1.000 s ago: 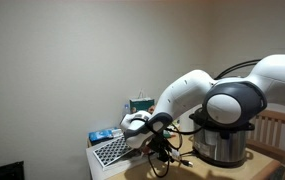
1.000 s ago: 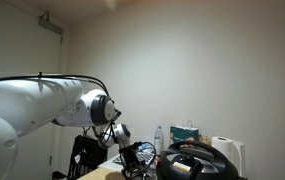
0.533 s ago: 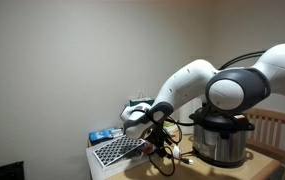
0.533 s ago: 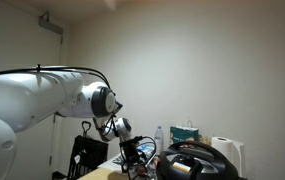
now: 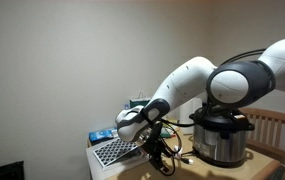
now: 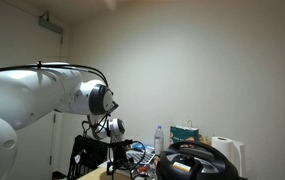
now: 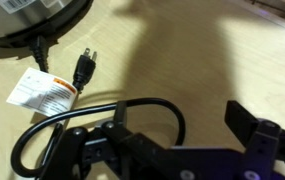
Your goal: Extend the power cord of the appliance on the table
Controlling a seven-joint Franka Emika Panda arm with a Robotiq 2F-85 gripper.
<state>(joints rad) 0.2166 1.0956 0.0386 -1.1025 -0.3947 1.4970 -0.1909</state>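
Next, I close my gripper on the cord loop's outer bend [image 5: 163,164] [image 7: 179,122], away from the white and orange tag, so that I take hold of the black power cord.
A black power cord [image 7: 147,103] lies looped on the wooden table [image 7: 202,60]. Its plug [image 7: 82,68] and a white and orange tag [image 7: 40,90] lie just below the cooker's base [image 7: 27,12]. In the wrist view my gripper [image 7: 182,122] is open, its fingers wide apart, with the cord's loop passing between them close to the left finger. In both exterior views the gripper [image 5: 152,148] [image 6: 122,160] is low over the table, beside the silver and black cooker [image 5: 222,140] [image 6: 192,165], with cord [image 5: 162,155] bunched around it.
A white cabinet [image 5: 100,165] left of the table holds a grid-patterned tray [image 5: 112,150] and a blue box [image 5: 104,135]. A wooden chair [image 5: 278,130] stands behind the cooker. A bottle [image 6: 160,138], a green bag [image 6: 187,132] and a paper roll [image 6: 227,152] stand behind the cooker.
The arm has swung away from the cooker and the gripper has moved slightly up from the table, with the cord bundle still around it.
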